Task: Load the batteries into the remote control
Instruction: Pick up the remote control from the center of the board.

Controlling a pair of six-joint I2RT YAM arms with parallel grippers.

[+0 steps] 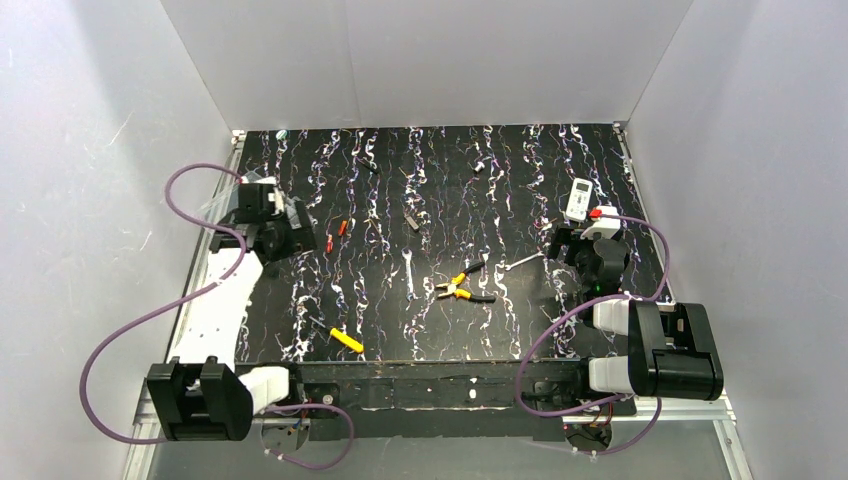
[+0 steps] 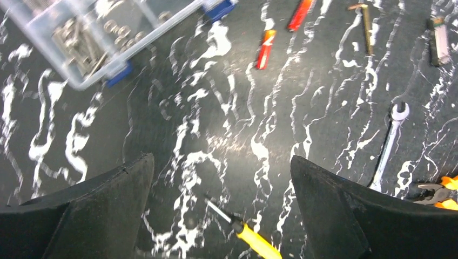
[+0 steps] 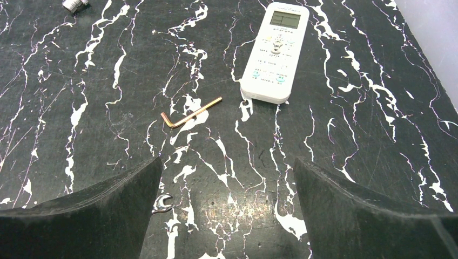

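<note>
Next, I close my right gripper on the lower button end (image 1: 575, 211) (image 3: 269, 77) of the white remote control, with my fingers across the remote's sides, away from its screen.
Two red-orange batteries (image 1: 336, 233) lie side by side on the black marbled table, left of centre. In the left wrist view they are ahead of the fingers, one battery (image 2: 265, 48) nearer and the other (image 2: 300, 13) at the top edge. My left gripper (image 1: 298, 232) hovers just left of them, open and empty (image 2: 221, 159). The white remote control (image 1: 579, 197) lies at the back right, screen and buttons up (image 3: 275, 51). My right gripper (image 1: 572, 243) stands just short of it, open with only bare table and the end of a wrench in view between its fingers (image 3: 227, 161).
A clear compartment box (image 2: 102, 38) sits at the far left. A yellow-handled screwdriver (image 1: 346, 340) lies at the front left, a wrench and yellow-and-black pliers (image 1: 462, 288) mid-table. A copper hex key (image 3: 192, 114) lies left of the remote. White walls close in three sides.
</note>
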